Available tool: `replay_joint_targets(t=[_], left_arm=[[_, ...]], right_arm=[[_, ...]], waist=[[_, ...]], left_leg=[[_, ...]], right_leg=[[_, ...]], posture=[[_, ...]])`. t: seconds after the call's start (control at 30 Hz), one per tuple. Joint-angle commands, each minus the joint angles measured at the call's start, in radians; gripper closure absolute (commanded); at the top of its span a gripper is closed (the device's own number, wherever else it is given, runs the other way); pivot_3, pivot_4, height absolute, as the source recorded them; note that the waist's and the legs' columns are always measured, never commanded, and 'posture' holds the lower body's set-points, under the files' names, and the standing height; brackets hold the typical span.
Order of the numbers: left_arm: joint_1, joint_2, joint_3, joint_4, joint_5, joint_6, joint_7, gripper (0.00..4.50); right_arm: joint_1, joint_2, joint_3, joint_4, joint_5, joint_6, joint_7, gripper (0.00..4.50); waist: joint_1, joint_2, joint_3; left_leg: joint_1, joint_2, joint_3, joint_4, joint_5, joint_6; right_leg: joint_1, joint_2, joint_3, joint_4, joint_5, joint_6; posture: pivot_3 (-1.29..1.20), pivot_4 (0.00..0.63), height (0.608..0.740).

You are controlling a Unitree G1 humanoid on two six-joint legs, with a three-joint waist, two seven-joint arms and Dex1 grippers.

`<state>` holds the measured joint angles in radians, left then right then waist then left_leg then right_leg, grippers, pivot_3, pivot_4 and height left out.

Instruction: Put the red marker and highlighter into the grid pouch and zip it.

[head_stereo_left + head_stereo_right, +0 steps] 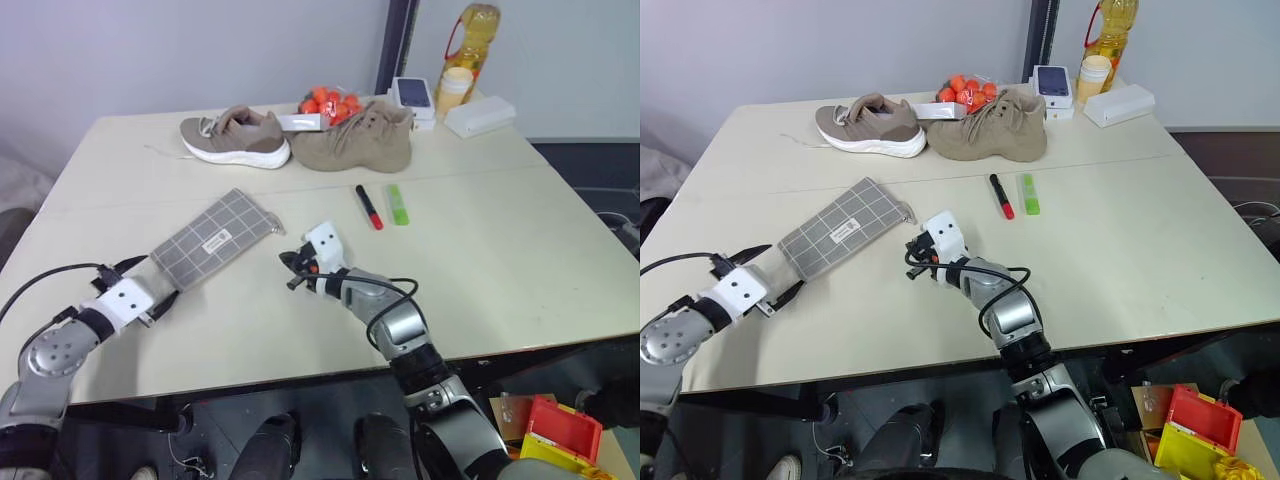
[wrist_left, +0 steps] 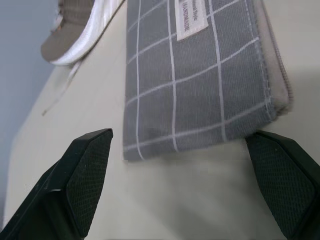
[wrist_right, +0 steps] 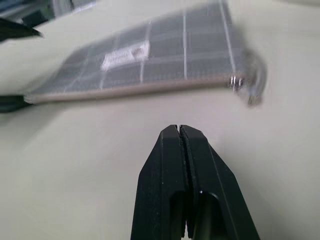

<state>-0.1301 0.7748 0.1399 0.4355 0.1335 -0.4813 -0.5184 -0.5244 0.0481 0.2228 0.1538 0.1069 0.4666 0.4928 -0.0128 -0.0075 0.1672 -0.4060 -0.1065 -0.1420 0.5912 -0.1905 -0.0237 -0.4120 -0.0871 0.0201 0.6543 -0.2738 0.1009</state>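
Observation:
Next, I move over and pinch the pouch's zipper edge (image 1: 207, 275), because the grid pouch has its near end off the table and my left gripper's fingers straddle its near short end.
The grid pouch (image 1: 212, 240) is label up, slanting from near left to far right, its near end raised off the table. My left gripper (image 1: 150, 288) is open, its fingers (image 2: 85, 175) spread on either side of the pouch's near short end (image 2: 200, 75). Just off the pouch's zipper-side edge, my right gripper (image 1: 295, 270) is shut and holds nothing. In the right wrist view its tip (image 3: 178, 132) points at that edge, and the zipper pull (image 3: 250, 89) sits at the end. Further back, right of the pouch, the red marker (image 1: 368, 207) and the green highlighter (image 1: 398, 204) lie side by side.
Two tan shoes (image 1: 300, 138) stand at the back of the table with a bag of orange fruit (image 1: 332, 103) behind them. A phone box (image 1: 413, 95), a yellow bottle (image 1: 470, 40) and a white box (image 1: 480, 115) sit at the back right. A red and yellow box (image 1: 555, 430) is on the floor.

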Motion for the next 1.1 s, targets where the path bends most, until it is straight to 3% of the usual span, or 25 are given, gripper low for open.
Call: replay_joint_targets(t=[0.03,0.37,0.47,0.67,0.73,0.9,1.1], left_arm=[[-0.071,-0.002,-0.067,0.105,0.061,-0.07,0.014,0.0],[-0.253,-0.037,-0.185,0.293,0.121,-0.304,0.042,0.0],[-0.292,-0.044,-0.194,0.323,0.098,-0.348,0.026,0.79],[-0.305,-0.041,-0.196,0.347,0.059,-0.372,-0.003,3.72],[-0.291,-0.044,-0.187,0.342,0.039,-0.363,-0.005,4.36],[-0.243,-0.068,-0.155,0.254,-0.04,-0.287,-0.006,4.36],[-0.167,-0.14,-0.161,-0.007,-0.062,-0.081,0.006,4.36]], right_arm=[[0.016,0.005,0.001,-0.088,0.024,0.015,-0.01,4.46],[0.047,-0.038,-0.051,-0.13,0.046,0.02,-0.05,4.46],[0.045,-0.041,-0.057,-0.127,0.05,0.016,-0.058,4.5],[0.048,-0.041,-0.06,-0.127,0.051,0.011,-0.071,4.5],[0.048,-0.043,-0.062,-0.127,0.051,0.011,-0.072,4.5],[0.051,-0.05,-0.056,-0.121,0.048,0.007,-0.069,4.5],[0.043,-0.047,-0.05,-0.105,0.045,-0.003,-0.07,4.5]], waist=[[0.001,0.0,0.0],[0.002,0.0,-0.001],[-0.002,-0.001,-0.001],[-0.008,-0.001,0.0],[-0.009,-0.001,0.0],[-0.009,-0.001,0.0],[-0.004,-0.001,0.0]], left_leg=[[0.0,0.0,0.0,0.0,0.0,0.0],[0.0,-0.001,0.0,0.001,0.0,0.0],[-0.001,-0.001,0.001,0.001,0.0,0.0],[-0.003,0.0,0.001,0.0,0.0,0.0],[-0.002,0.0,0.001,0.0,0.0,0.0],[-0.002,-0.001,0.001,0.0,0.0,0.0],[-0.002,-0.001,0.001,0.001,0.0,0.0]], right_leg=[[0.0,0.0,0.0,0.0,0.0,0.0],[0.001,-0.001,-0.001,0.0,0.0,0.001],[0.002,-0.001,0.0,0.0,0.0,0.001],[0.001,0.0,0.0,0.0,0.0,0.001],[0.001,0.0,0.0,0.0,0.0,0.001],[0.001,0.0,0.001,0.0,0.0,0.001],[0.002,0.0,0.001,0.0,0.0,0.001]], posture=[[0.0,0.15,0.74],[0.0,0.15,0.74],[0.0,0.15,0.74],[0.0,0.15,0.74],[0.0,0.15,0.74],[0.0,0.15,0.74],[0.0,0.15,0.74]])
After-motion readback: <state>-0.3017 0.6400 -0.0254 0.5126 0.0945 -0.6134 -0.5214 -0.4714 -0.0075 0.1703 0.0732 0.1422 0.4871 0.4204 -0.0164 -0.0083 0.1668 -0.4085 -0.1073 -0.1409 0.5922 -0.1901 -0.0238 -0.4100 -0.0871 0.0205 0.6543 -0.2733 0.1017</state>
